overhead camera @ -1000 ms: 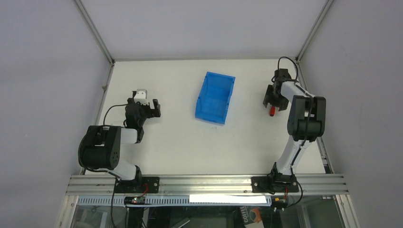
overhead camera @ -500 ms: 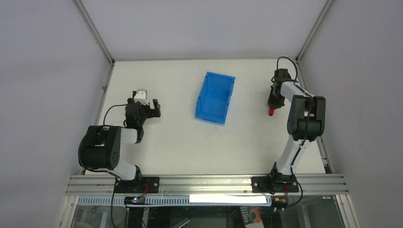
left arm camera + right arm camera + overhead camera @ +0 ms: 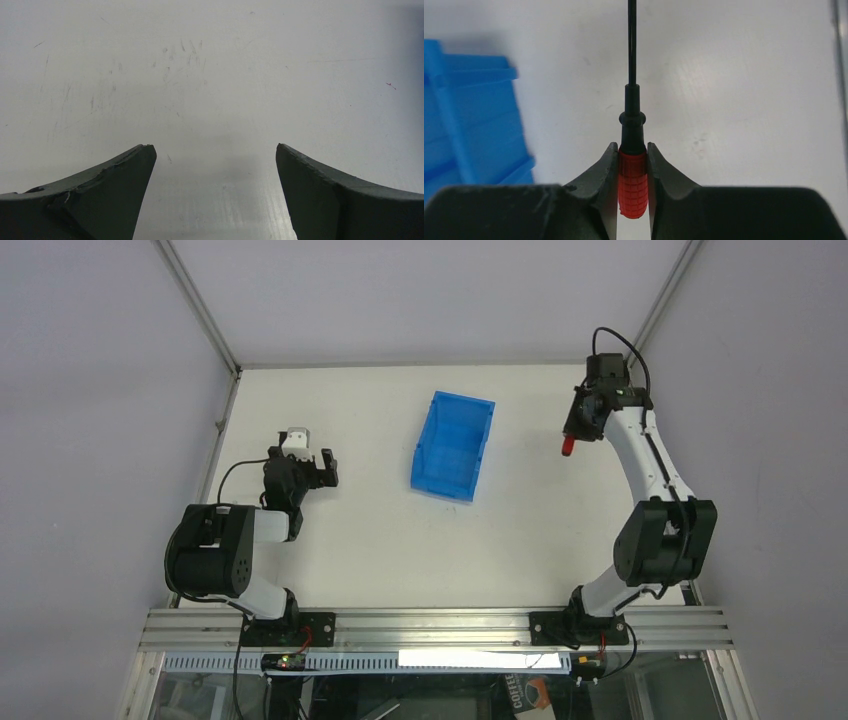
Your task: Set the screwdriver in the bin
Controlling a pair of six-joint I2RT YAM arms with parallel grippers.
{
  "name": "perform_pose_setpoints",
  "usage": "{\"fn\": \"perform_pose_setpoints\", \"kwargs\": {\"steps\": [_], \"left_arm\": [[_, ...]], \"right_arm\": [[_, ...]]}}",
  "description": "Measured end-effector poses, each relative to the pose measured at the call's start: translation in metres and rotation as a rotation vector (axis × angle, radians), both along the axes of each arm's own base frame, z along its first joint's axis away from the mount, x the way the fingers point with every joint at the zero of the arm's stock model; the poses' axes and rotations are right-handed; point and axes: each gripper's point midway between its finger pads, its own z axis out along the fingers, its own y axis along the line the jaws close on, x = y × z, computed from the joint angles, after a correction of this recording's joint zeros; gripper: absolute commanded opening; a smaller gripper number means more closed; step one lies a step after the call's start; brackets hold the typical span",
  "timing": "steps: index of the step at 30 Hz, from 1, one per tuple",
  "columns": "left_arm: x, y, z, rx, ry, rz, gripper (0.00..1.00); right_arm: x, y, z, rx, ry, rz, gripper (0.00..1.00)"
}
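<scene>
My right gripper is to let go of the screwdriver on the middle of the blue bin's bottom (image 3: pixel 446 444), with the screwdriver's handle toward the bin's near end.
My right gripper (image 3: pixel 632 148) is shut on the red handle of the screwdriver (image 3: pixel 632 175), whose thin dark shaft runs straight ahead, out past the fingertips. From above, the right gripper (image 3: pixel 577 432) hangs over the table at the far right with the red handle of the screwdriver (image 3: pixel 567 447) showing below it. The blue bin (image 3: pixel 453 445) stands near the table's middle, well left of that gripper; its wall (image 3: pixel 469 125) fills the left edge of the right wrist view. My left gripper (image 3: pixel 215 152) is open over bare table, at the left (image 3: pixel 318 469).
The white table (image 3: pixel 380 530) is fenced by a metal frame with rails along its left and right sides (image 3: pixel 670 540). Grey walls close in the back and both sides. The arm bases sit on the near rail (image 3: pixel 440 625).
My right gripper closed on the screwdriver and lifted it off the table, the arm stretching up and toward the back. The left arm and the bin have stayed still.
</scene>
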Motion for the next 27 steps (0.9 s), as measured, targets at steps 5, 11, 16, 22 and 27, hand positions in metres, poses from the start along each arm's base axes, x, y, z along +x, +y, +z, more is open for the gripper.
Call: {"fn": "perform_pose_setpoints", "kwargs": {"steps": [5,11,16,22,27], "left_arm": [[0.0,0.0,0.0,0.0,0.0,0.0,0.99],[0.0,0.0,0.0,0.0,0.0,0.0,0.99],[0.0,0.0,0.0,0.0,0.0,0.0,0.99],[0.0,0.0,0.0,0.0,0.0,0.0,0.99],[0.0,0.0,0.0,0.0,0.0,0.0,0.99]], "right_arm": [[0.0,0.074,0.035,0.093,-0.088,0.149,0.1],[-0.011,0.166,0.057,0.198,-0.13,0.345,0.1],[-0.013,0.225,0.062,0.246,-0.152,0.447,0.11],[-0.008,0.263,0.028,0.202,-0.118,0.465,0.15],[-0.002,0.276,-0.009,0.113,-0.084,0.46,0.19]]}}
